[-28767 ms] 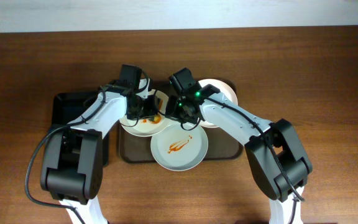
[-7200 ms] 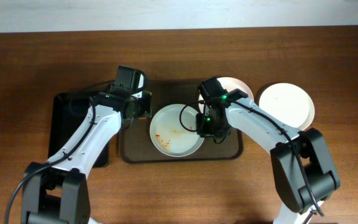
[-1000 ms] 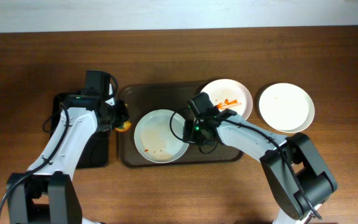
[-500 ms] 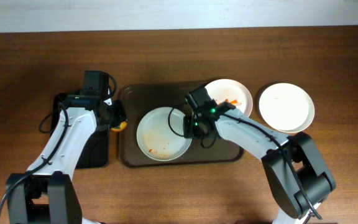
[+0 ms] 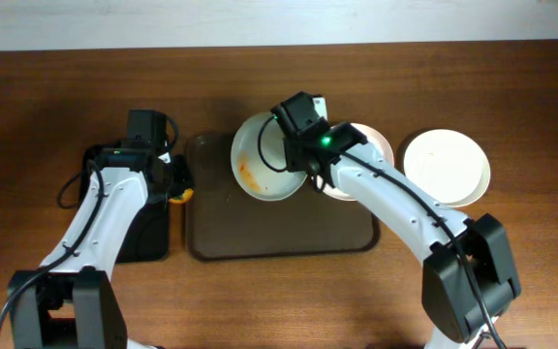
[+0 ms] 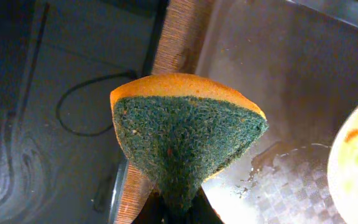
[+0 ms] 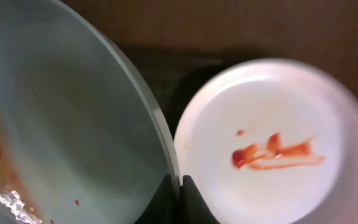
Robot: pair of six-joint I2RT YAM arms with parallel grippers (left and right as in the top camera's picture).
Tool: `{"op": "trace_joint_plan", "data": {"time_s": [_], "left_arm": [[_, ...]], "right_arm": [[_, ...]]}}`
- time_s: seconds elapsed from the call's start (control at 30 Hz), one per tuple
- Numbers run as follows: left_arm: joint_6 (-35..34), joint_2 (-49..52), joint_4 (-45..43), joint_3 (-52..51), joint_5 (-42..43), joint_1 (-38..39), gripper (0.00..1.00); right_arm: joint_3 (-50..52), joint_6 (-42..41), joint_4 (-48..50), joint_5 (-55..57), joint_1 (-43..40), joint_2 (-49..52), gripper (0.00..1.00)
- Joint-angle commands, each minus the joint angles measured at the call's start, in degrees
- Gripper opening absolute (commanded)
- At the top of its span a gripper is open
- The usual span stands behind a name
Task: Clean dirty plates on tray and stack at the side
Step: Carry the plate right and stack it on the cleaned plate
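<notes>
I should set the smeared white plate down with my right gripper on top of the plain white plate [image 5: 447, 169] next to the brown tray.
My right gripper [image 5: 301, 147] is shut on the rim of a white plate [image 5: 260, 158] with faint orange smears and holds it tilted over the back of the dark brown tray [image 5: 279, 228]. In the right wrist view my fingers [image 7: 179, 186] pinch that plate [image 7: 61, 124]. A second plate [image 7: 272, 143] with a red sauce streak lies below, half under my arm [image 5: 368, 145]. A plain white plate [image 5: 446, 167] sits on the table to the right. My left gripper [image 5: 176, 184] is shut on an orange and green sponge [image 6: 185, 137] at the tray's left edge.
A smaller black tray [image 5: 124, 208] lies left of the brown tray, under my left arm, and shows in the left wrist view [image 6: 73, 93]. A wet patch shows on the brown tray [image 6: 278, 74]. Bare wooden table surrounds both trays.
My right gripper has lifted the smeared plate off the middle of the brown tray, tilted it and carried it toward the back. My left gripper with the sponge has moved left and a little up.
</notes>
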State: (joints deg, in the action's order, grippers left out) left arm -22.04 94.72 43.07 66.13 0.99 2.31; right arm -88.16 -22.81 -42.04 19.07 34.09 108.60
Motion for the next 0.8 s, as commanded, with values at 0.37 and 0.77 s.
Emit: {"op": "trace_joint_plan", "data": {"time_s": [0.37,0.77], "left_arm": [[0.5,-0.8,-0.2,0.7,-1.0,-2.5,0.0],[0.5,-0.8,-0.2,0.7,-1.0,-2.5,0.0]], "right_arm": [[-4.2,-0.6,0.9,27.9,10.6,-1.9,0.04],[-5.4,0.1,0.9,38.4,15.8,-1.9,0.04]]}}
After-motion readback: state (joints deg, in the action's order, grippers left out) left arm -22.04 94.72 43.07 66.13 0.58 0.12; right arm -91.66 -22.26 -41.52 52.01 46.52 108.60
